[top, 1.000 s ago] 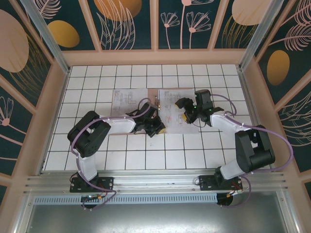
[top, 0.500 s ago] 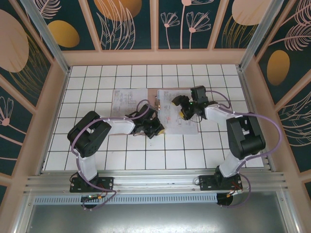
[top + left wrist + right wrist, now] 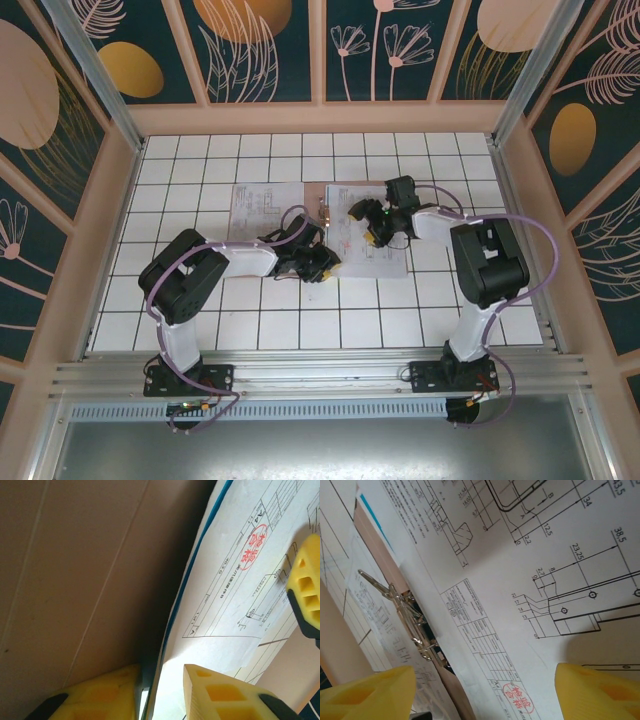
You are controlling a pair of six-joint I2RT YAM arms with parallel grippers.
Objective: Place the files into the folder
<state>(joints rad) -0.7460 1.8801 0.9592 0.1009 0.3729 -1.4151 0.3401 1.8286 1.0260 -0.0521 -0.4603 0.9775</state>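
The files overhang the folder's near edge; left gripper should take their near corner (image 3: 342,276), push them inside.
The pinkish-brown folder (image 3: 343,185) lies on the tiled table's middle, with the white printed files (image 3: 375,248) stacked on it. A teal edge (image 3: 197,570) shows under the white sheets. My left gripper (image 3: 322,266) is at the stack's near left corner. Its jaws (image 3: 161,680) stand a little open, with the sheets' edge loose in the gap and folder card (image 3: 75,580) on the left. My right gripper (image 3: 366,225) hovers open over the top sheet (image 3: 520,580), its yellow fingers (image 3: 600,690) spread wide, nothing between them.
A metal clip (image 3: 405,615) runs along the open folder's middle (image 3: 375,535). Another printed sheet (image 3: 265,208) lies on the left half of the open folder. A raised wooden frame (image 3: 320,118) bounds the table.
My right gripper has shifted left across the files, its arm folding in. The left gripper's jaws have parted from shut to slightly open; that arm stays in place.
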